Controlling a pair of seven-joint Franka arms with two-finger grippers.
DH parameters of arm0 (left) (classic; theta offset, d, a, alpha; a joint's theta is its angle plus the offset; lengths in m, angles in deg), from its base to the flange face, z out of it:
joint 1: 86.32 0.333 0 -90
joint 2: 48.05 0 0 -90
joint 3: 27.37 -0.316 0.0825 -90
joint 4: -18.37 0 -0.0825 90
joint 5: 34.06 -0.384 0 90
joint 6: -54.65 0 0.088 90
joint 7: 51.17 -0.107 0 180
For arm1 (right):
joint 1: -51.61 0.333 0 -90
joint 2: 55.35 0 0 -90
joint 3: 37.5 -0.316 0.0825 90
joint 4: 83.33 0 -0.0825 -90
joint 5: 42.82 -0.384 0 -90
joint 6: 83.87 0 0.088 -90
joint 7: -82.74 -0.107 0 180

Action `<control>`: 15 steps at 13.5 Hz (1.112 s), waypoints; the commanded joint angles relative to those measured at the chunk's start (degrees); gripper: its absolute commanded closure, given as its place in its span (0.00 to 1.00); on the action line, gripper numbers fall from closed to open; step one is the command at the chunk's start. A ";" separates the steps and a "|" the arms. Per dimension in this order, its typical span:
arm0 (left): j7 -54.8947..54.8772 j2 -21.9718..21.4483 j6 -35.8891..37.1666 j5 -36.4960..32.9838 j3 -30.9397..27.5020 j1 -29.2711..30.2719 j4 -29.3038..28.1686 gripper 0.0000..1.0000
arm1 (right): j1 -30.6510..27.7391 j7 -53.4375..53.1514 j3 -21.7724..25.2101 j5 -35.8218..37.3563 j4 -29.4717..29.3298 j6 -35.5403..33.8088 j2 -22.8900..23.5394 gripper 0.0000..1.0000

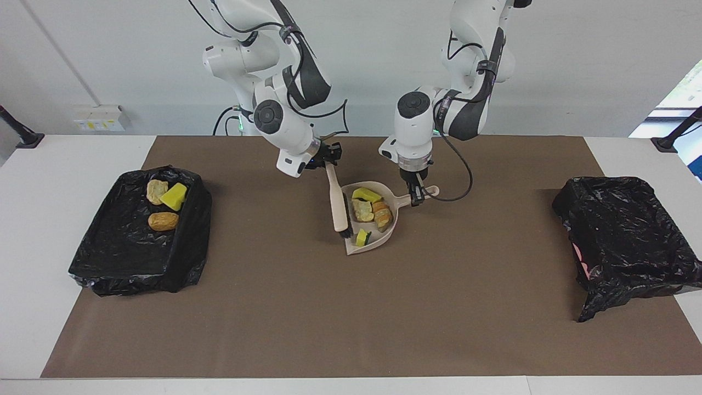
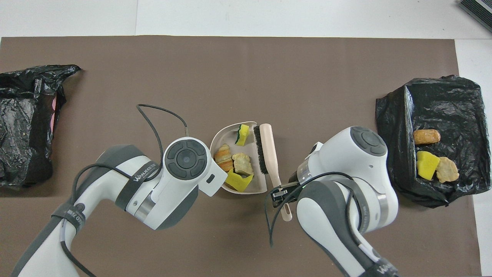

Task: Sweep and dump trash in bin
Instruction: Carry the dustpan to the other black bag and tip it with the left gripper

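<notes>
The robot's right gripper will set the beige brush down on the brown mat (image 2: 250, 219) between the two black bags.
A beige dustpan (image 1: 354, 247) (image 2: 223, 138) sits mid-mat, holding several lumps of trash: a yellow wedge (image 1: 366, 194) (image 2: 238, 181), a tan chunk (image 1: 362, 209) (image 2: 243, 163), an orange-brown chunk (image 1: 382, 215) (image 2: 223, 156) and a small yellow piece (image 1: 362, 237) (image 2: 243, 132). My left gripper (image 1: 417, 195) is shut on the dustpan's handle; the overhead view hides it under the wrist. My right gripper (image 1: 328, 159) (image 2: 278, 192) is shut on the handle of a beige brush (image 1: 337, 197) (image 2: 269, 154). The brush's dark bristles stand across the pan's mouth.
A black-bag-lined bin (image 1: 120, 263) (image 2: 442, 100) at the right arm's end of the table holds three more lumps of trash (image 1: 163, 221). A second black-lined bin (image 1: 625, 230) (image 2: 23, 115) sits at the left arm's end. Brown mat covers the table.
</notes>
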 commanded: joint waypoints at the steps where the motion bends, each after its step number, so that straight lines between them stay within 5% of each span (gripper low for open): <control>1: -1.43 -0.88 -2.09 -1.32 0.21 1.88 -1.62 1.00 | -0.80 -6.19 -0.34 6.84 -2.41 -4.06 -3.26 1.00; 4: -4.22 -0.27 -2.35 -1.23 0.12 2.32 -0.66 1.00 | 4.45 -22.37 -1.31 14.44 -3.24 -9.27 -7.02 1.00; 9: -8.89 -1.14 -1.91 -0.70 0.21 6.27 0.23 1.00 | 11.51 -29.44 -1.40 12.87 8.79 -7.34 -17.13 1.00; 15: -19.87 -4.39 -1.38 -0.70 0.12 14.08 1.20 1.00 | 21.69 -36.72 -1.48 10.22 12.59 7.23 -11.10 1.00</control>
